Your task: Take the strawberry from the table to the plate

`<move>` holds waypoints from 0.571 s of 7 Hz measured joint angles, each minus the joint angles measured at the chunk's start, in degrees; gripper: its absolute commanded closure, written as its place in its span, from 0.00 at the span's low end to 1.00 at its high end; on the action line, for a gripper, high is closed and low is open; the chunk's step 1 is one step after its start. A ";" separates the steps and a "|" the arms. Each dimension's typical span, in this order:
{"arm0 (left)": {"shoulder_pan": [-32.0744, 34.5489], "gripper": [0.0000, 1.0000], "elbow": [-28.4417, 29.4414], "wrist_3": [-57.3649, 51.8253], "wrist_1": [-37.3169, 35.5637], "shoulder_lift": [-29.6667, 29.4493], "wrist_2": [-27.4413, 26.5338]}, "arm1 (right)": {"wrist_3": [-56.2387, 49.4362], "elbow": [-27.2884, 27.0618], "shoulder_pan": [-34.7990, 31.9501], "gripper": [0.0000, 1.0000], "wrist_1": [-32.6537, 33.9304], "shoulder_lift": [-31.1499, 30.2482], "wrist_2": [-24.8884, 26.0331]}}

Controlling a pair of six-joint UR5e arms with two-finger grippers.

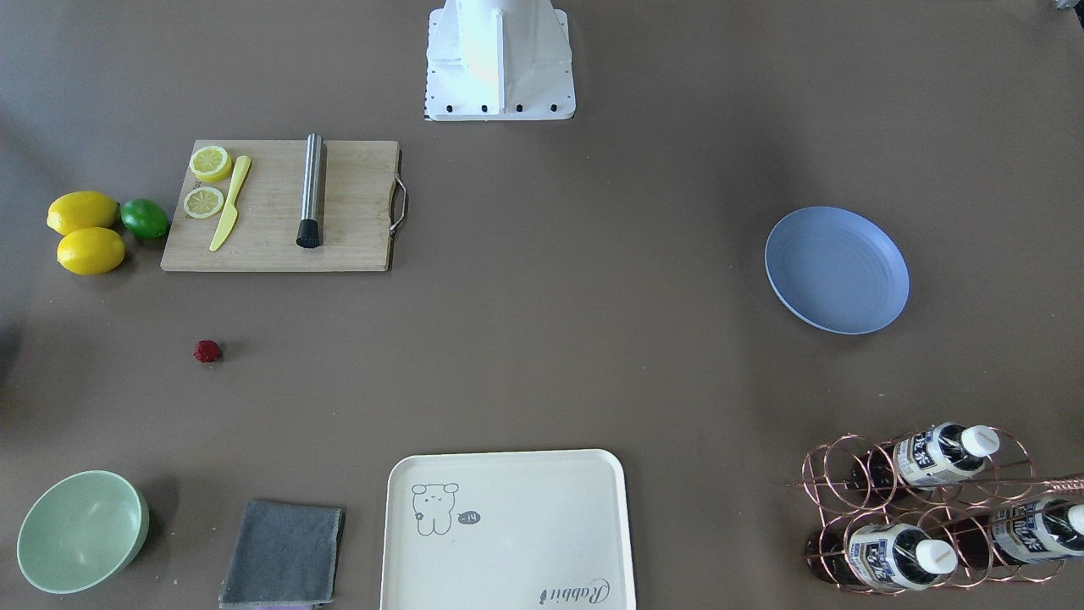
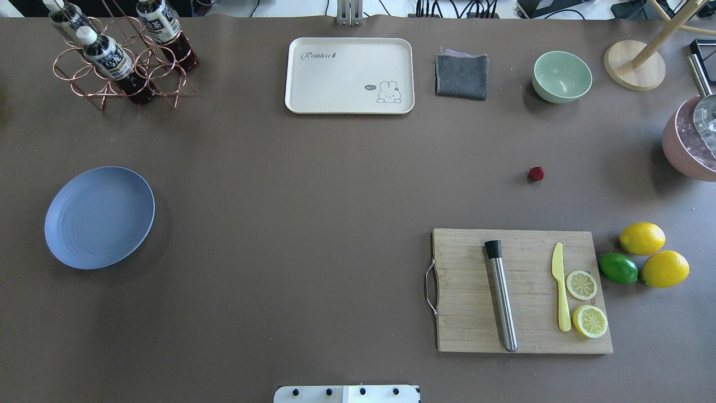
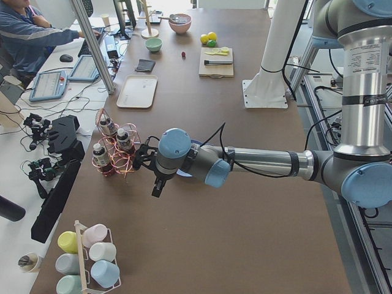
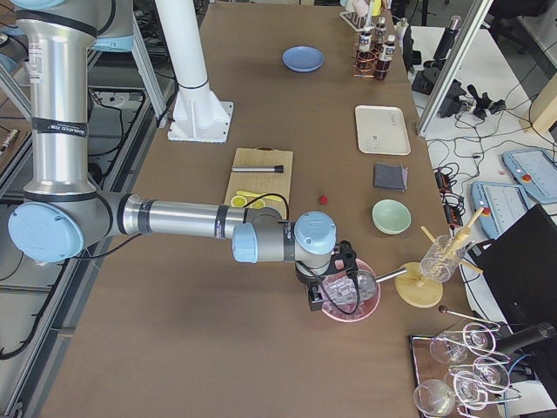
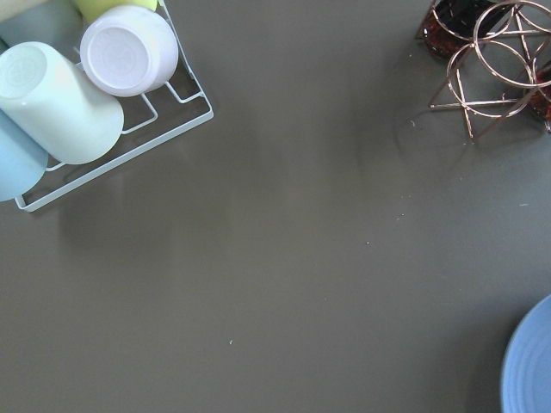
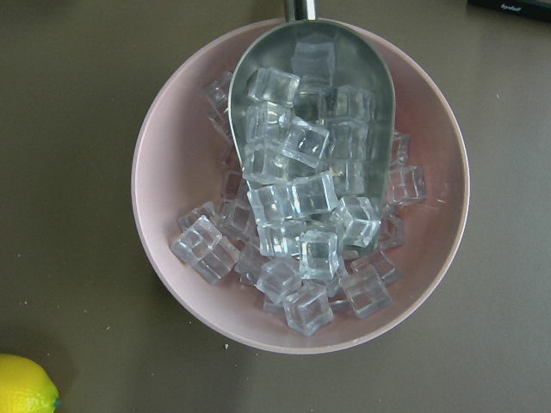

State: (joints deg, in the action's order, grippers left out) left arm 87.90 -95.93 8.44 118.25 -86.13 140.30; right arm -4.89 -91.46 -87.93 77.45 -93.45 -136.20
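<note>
My left gripper grips the blue plate next on the plate's rim [image 1: 907, 280] [image 5: 504, 380], on the side farthest from the cutting board.
The small dark-red strawberry [image 1: 207, 351] [image 2: 536, 174] [image 4: 323, 199] lies alone on the grey-brown table [image 1: 542, 339], between the cutting board and the green bowl. The blue plate [image 1: 837, 269] [image 2: 99, 216] [image 4: 303, 59] sits far off on the other side with nothing on it; its rim [image 5: 529, 361] shows in the left wrist view. My left gripper [image 3: 157, 187] hangs over the table by the bottle rack. My right gripper [image 4: 313, 302] hovers above a pink bowl of ice. Both are open.
A cutting board [image 2: 520, 290] carries a metal muddler, a yellow knife and lemon slices, with two lemons and a lime [image 2: 618, 268] beside it. A cream tray [image 2: 349, 75], grey cloth [image 2: 461, 75], green bowl [image 2: 561, 76], bottle rack [image 2: 120, 56], ice bowl [image 6: 301, 185] and cup rack [image 5: 86, 95] ring the table.
</note>
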 measured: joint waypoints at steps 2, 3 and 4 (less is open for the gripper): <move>-7.00 0.01 1.84 0.71 4.86 -0.44 0.18 | 12.13 -0.61 5.77 0.00 -7.05 0.21 1.63; -9.69 0.01 2.44 1.94 5.64 -0.29 -0.85 | 21.65 -1.12 9.94 0.00 -11.83 0.41 4.07; -12.35 0.02 3.23 3.36 6.54 -0.17 -2.95 | 31.04 -1.56 14.17 0.00 -16.10 0.72 6.45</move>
State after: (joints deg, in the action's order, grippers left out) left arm 75.55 -92.70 11.79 124.79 -86.30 137.35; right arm 26.15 -93.02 -73.77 61.35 -92.73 -129.75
